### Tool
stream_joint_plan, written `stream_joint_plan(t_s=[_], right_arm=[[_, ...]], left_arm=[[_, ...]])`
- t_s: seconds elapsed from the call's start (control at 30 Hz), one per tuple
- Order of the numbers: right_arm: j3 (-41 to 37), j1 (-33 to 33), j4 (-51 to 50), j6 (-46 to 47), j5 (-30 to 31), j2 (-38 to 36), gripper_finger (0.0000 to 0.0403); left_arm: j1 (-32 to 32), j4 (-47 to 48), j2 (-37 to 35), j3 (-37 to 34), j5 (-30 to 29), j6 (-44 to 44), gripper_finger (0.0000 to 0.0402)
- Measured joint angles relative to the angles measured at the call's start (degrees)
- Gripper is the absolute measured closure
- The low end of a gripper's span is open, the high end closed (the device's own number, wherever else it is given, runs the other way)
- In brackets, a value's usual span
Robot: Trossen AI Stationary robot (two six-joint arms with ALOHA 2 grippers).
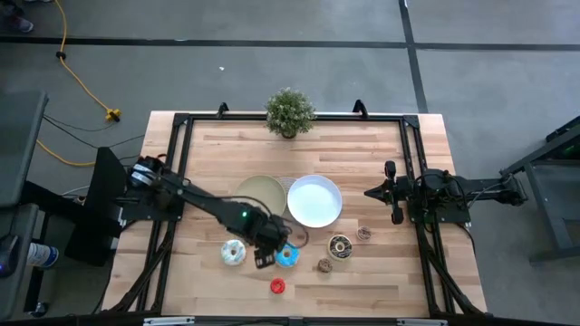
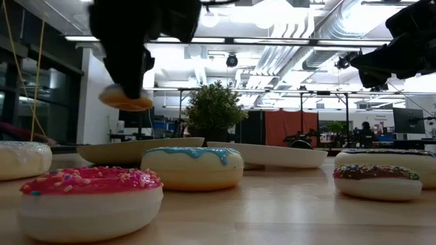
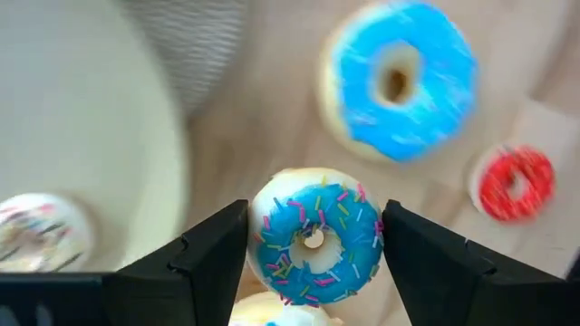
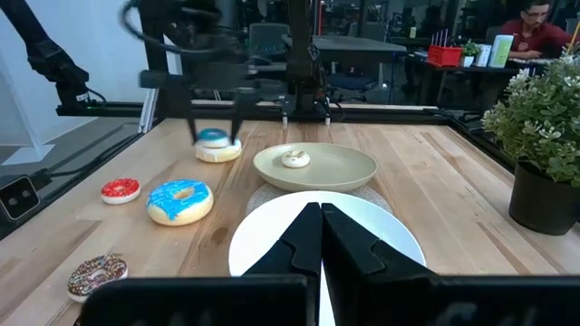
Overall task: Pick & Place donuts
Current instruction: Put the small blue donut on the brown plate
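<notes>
My left gripper needs to set the small blue-iced donut down in the beige plate [image 1: 264,207] [image 3: 113,177] next to the small white donut.
My left gripper [image 3: 313,263] is shut on a small blue-iced donut with sprinkles [image 3: 314,231], held above the table near the beige plate [image 1: 256,190]; it also shows in the right wrist view [image 4: 217,145]. A small white donut [image 4: 294,159] lies in that plate. On the table lie a larger blue donut [image 1: 288,256], a white sprinkled donut [image 1: 234,253], a red donut [image 1: 277,286], a dark brown donut [image 1: 341,245] and two small ones [image 1: 364,234], [image 1: 324,265]. My right gripper [image 1: 391,192] waits shut and empty at the right. My left gripper pinches the small donut between its two fingers [image 3: 213,254], on two opposite sides of its outer rim [image 3: 258,226]. The fingers point down from above. The donut hangs level, icing up, lifted clear of the table [image 2: 126,101].
A white plate [image 1: 331,213] lies beside the beige one at the table's middle. A potted plant [image 1: 290,113] stands at the far edge. A black frame [image 1: 181,136] runs around the wooden table. A person sits in the room beyond [image 4: 535,27].
</notes>
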State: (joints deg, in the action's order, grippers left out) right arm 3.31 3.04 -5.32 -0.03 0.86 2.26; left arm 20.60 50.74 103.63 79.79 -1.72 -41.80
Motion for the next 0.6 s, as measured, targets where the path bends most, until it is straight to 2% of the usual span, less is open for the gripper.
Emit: stream_joint_plan(t_s=[0.4,0.6], right_arm=[[0.00,0.00,0.00,0.01,0.00,0.00,0.0402],[0.00,-0.01,-0.01,0.00,0.02,0.00,0.0402]], left_arm=[[-8.81,4.67,-0.11,-0.18,-8.07,-7.85,0.0163],[-10.29,-2.34,-2.85,-6.22,-9.91,-13.80,0.0163]])
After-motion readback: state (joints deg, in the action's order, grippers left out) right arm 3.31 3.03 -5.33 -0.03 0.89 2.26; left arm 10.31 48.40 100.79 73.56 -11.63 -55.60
